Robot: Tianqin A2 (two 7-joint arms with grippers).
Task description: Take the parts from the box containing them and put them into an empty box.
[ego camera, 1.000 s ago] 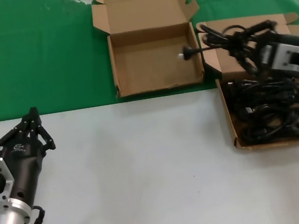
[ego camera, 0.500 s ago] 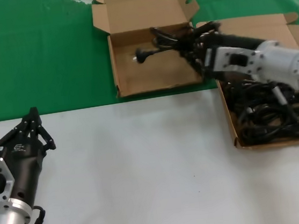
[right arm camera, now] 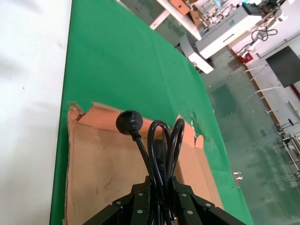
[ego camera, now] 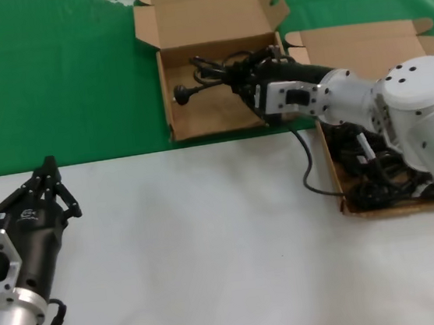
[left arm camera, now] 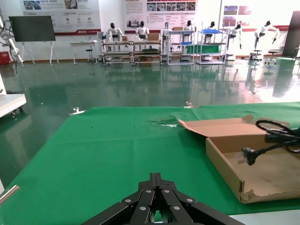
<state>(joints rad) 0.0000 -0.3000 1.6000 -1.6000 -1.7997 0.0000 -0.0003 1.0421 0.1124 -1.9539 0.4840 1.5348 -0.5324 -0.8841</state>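
Observation:
My right gripper is to set the black power cord down for me, laying it on the middle of the narrower cardboard box's bottom (ego camera: 243, 86) (right arm camera: 139, 200).
My right gripper (ego camera: 245, 82) is shut on a looped black power cord (ego camera: 210, 71) and holds it over the narrower, empty cardboard box (ego camera: 197, 122). The cord's plug (ego camera: 182, 96) hangs above the box floor. In the right wrist view the cord (right arm camera: 161, 140) runs between my gripper's (right arm camera: 159, 187) fingers, plug (right arm camera: 129, 122) out ahead over the box (right arm camera: 103, 159). The wider box (ego camera: 360, 40) at the right holds several more cords (ego camera: 383, 171), partly hidden by my right arm. My left gripper (ego camera: 48, 170) is shut and empty, parked at the near left.
One cord (ego camera: 308, 169) trails out of the wider box's front left corner onto the white table. Green cloth (ego camera: 51, 79) covers the far half. The left wrist view shows my shut left gripper (left arm camera: 156, 177), the narrower box (left arm camera: 225, 161) and the hanging plug (left arm camera: 248, 155).
My right gripper has moved left from above the wider box to over the narrower box, carrying the cord. A cord now trails onto the white table. The left arm has not moved.

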